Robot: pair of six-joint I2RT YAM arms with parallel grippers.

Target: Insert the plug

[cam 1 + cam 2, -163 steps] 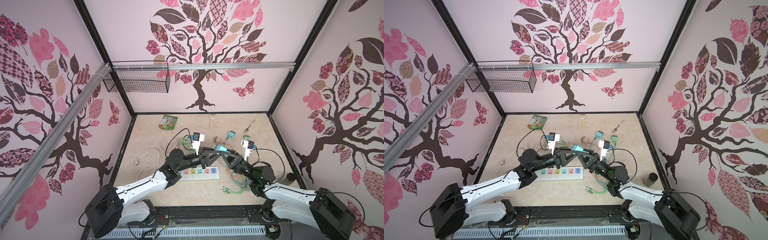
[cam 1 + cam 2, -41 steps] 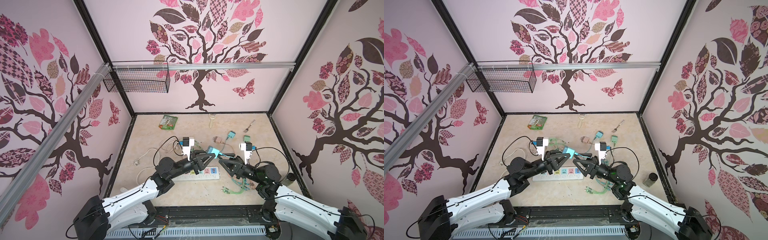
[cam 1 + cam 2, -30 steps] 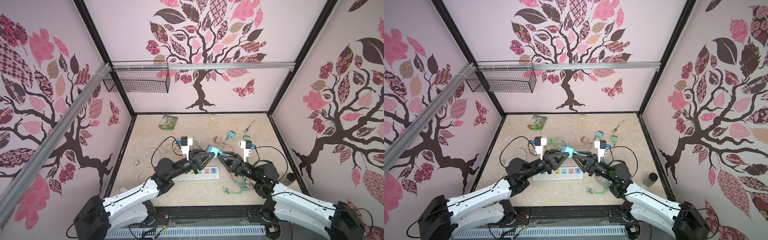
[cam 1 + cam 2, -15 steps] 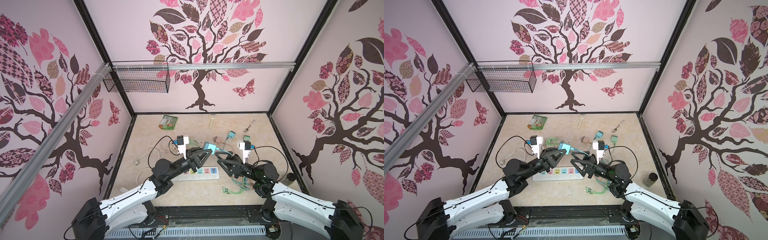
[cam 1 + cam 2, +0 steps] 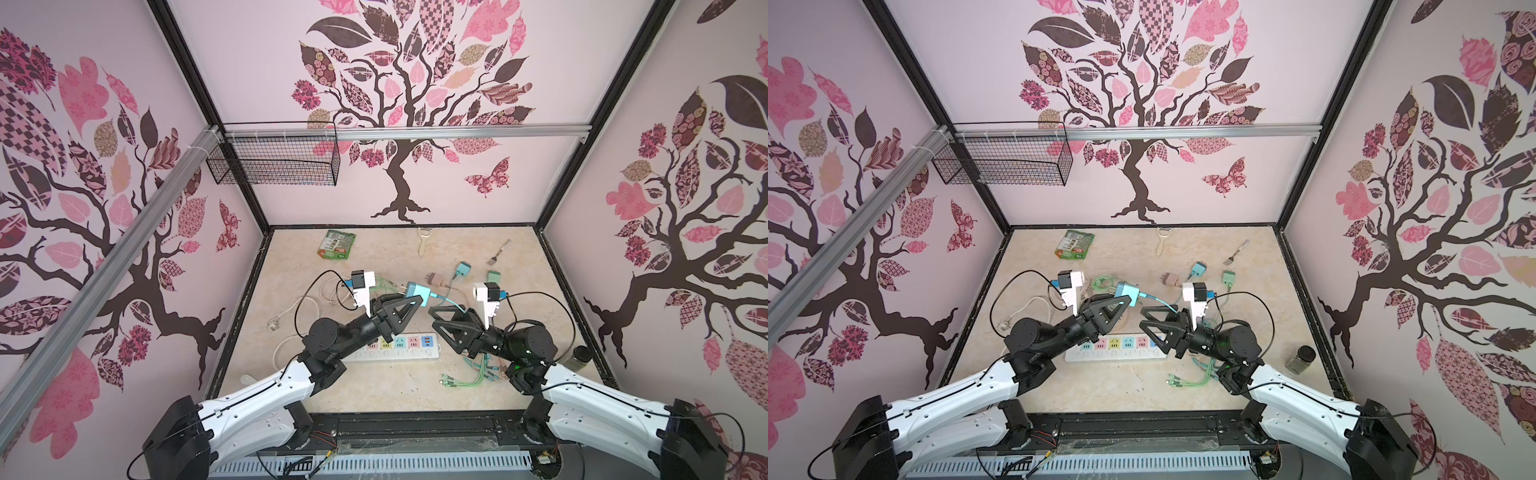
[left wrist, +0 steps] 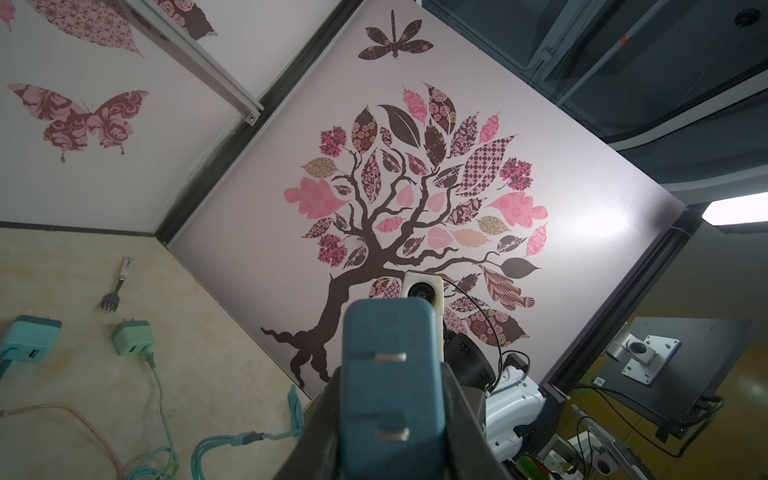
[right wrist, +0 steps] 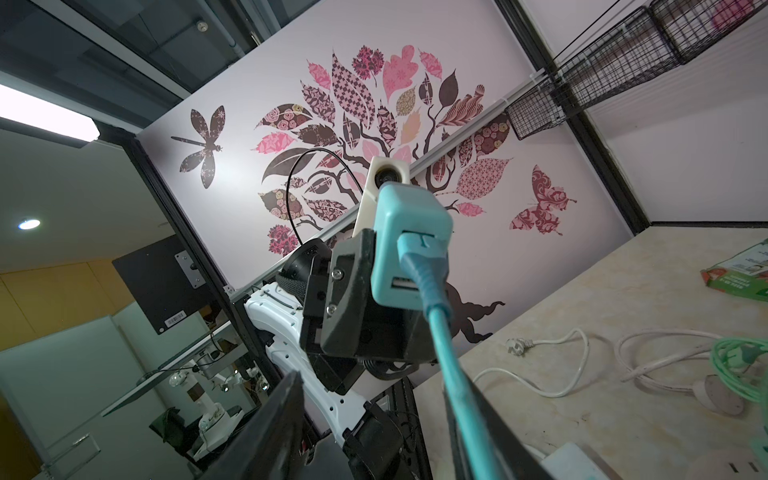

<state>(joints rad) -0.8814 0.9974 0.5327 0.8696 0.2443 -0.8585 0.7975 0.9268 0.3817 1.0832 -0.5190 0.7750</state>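
Observation:
The plug's pins point back into my left gripper, so I will open my right gripper around the cable and grasp the plug at its cable side (image 7: 414, 257) before inserting.
The plug (image 5: 415, 291) (image 5: 1127, 298) is a teal charger block with two metal prongs and a teal cable (image 7: 444, 353) in its back. My left gripper (image 5: 411, 300) (image 5: 1121, 304) is shut on it and holds it up above the white power strip (image 5: 395, 347) (image 5: 1117, 350). In the left wrist view the plug (image 6: 390, 382) fills the gap between the jaws, prongs towards the camera. My right gripper (image 5: 434, 319) (image 5: 1143, 320) stands open just right of it, holding nothing. The right wrist view shows the plug (image 7: 409, 249) ahead, with its cable running along one finger (image 7: 478, 436).
Behind the arms lie a teal charger (image 5: 462, 269), a green charger (image 5: 493, 276), a brownish adapter (image 5: 436, 278), a fork (image 5: 498, 253), a peeler (image 5: 423, 241) and a green packet (image 5: 336, 245). Green cable ends (image 5: 469, 374) lie beside the strip. A white cord (image 5: 291, 328) is at the left, a jar (image 5: 579, 357) at the right.
A second ago the right gripper's tips met the plug; it has since opened and drawn back to the right. The left gripper has carried the plug slightly up and left.

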